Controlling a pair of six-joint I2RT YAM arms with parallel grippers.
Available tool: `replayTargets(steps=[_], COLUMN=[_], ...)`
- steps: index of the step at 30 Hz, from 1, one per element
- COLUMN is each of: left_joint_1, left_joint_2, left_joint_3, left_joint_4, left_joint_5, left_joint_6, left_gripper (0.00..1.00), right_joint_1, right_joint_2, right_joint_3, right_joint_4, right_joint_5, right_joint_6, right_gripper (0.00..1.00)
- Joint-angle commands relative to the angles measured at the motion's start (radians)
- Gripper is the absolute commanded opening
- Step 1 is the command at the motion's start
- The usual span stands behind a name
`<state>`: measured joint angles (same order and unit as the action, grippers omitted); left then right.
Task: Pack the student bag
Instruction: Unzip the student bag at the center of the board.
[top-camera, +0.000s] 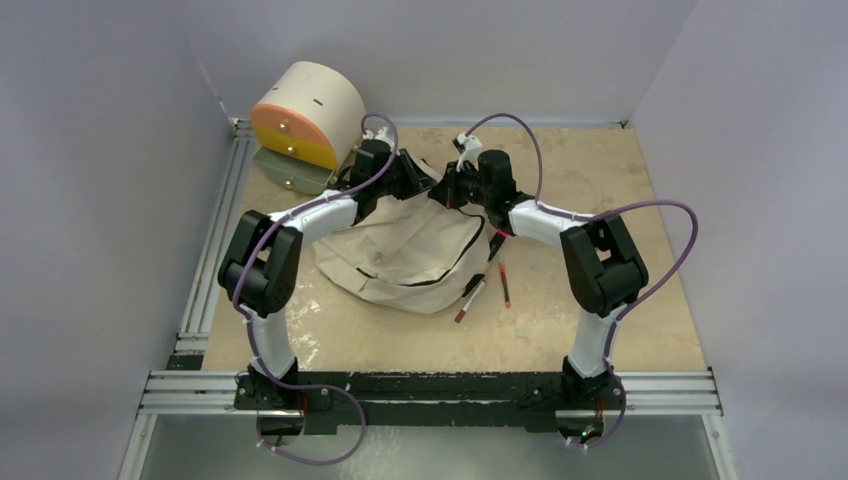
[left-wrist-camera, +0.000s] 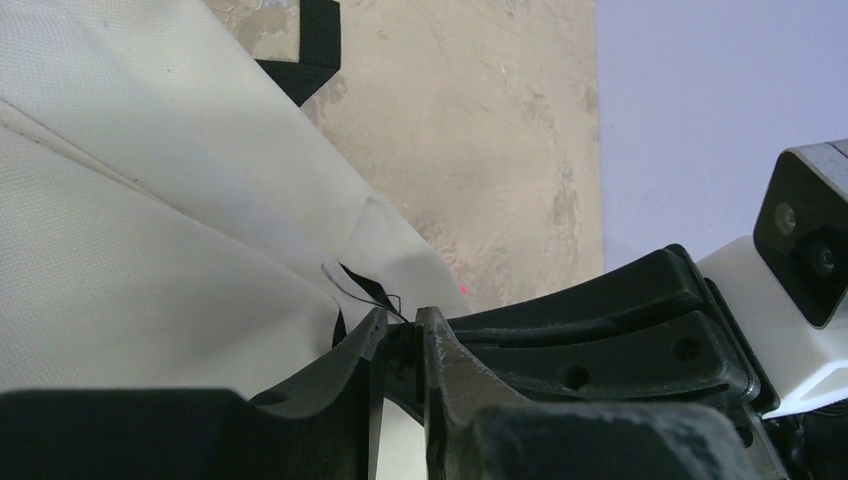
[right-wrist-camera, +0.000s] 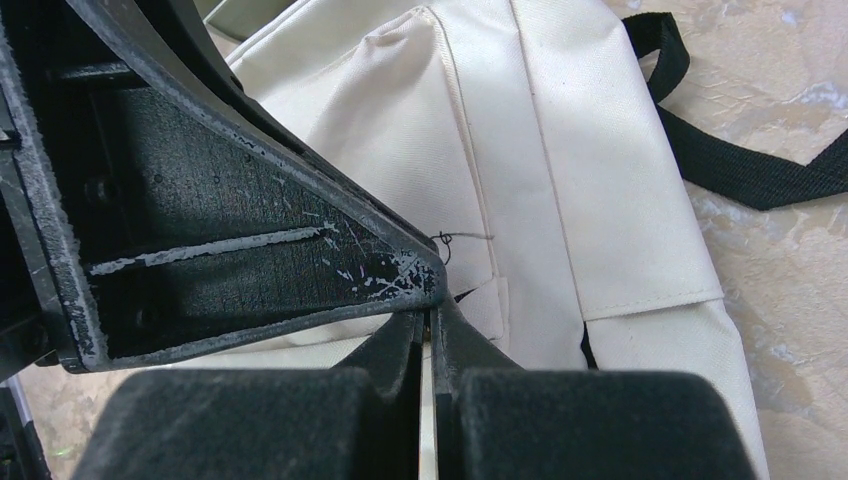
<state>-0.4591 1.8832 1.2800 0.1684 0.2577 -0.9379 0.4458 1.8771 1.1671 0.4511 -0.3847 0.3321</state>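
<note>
I have my right gripper shut against my left gripper's fingers at the thin black tab, so I will open my right gripper and pinch the cream fabric (right-wrist-camera: 488, 308) beside the tab.
The student bag (top-camera: 410, 255), cream fabric with black zippers, lies slumped mid-table. Both grippers meet at its far top edge. My left gripper (top-camera: 432, 185) comes in from the left, and in its wrist view its jaws (left-wrist-camera: 402, 322) stand a narrow slit apart, closed on a thin black tab that runs off the bag (left-wrist-camera: 150, 250). My right gripper (top-camera: 452, 188) comes in from the right and is shut (right-wrist-camera: 428, 318) tip to tip against the left one. Whether it pinches anything is hidden. The bag's cream panels (right-wrist-camera: 560, 180) fill the right wrist view.
A cream-and-orange cylindrical drawer unit (top-camera: 305, 120) stands at the back left with a lower drawer pulled out. Two pens (top-camera: 470, 298) (top-camera: 504, 283) lie on the table just right of the bag. A black strap (right-wrist-camera: 740, 170) trails off the bag onto the tabletop.
</note>
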Motion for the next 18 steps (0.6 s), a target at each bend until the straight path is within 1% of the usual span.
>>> replayTargets(steps=[1, 3, 8, 17, 18], left_joint_1=[0.0, -0.001, -0.001, -0.001, -0.001], left_joint_2=[-0.002, -0.002, -0.006, -0.039, -0.043], left_joint_3=[-0.008, -0.008, -0.008, 0.002, 0.001], left_joint_4=[0.037, 0.038, 0.045, 0.08, 0.083], left_joint_5=[-0.003, -0.004, -0.007, 0.002, 0.002], left_joint_6=[0.046, 0.047, 0.049, 0.098, 0.104], left_gripper=[0.14, 0.14, 0.0, 0.0, 0.0], right_joint_1=[-0.001, 0.0, 0.0, -0.001, 0.0], right_joint_2=[-0.014, -0.015, -0.012, -0.017, -0.019], right_joint_3=[0.041, 0.04, 0.044, 0.034, 0.032], right_joint_4=[0.04, 0.041, 0.035, 0.029, 0.026], right_joint_5=[-0.018, -0.019, -0.019, -0.016, -0.016], right_joint_6=[0.011, 0.012, 0.008, 0.01, 0.013], right_gripper=[0.0, 0.0, 0.0, 0.0, 0.03])
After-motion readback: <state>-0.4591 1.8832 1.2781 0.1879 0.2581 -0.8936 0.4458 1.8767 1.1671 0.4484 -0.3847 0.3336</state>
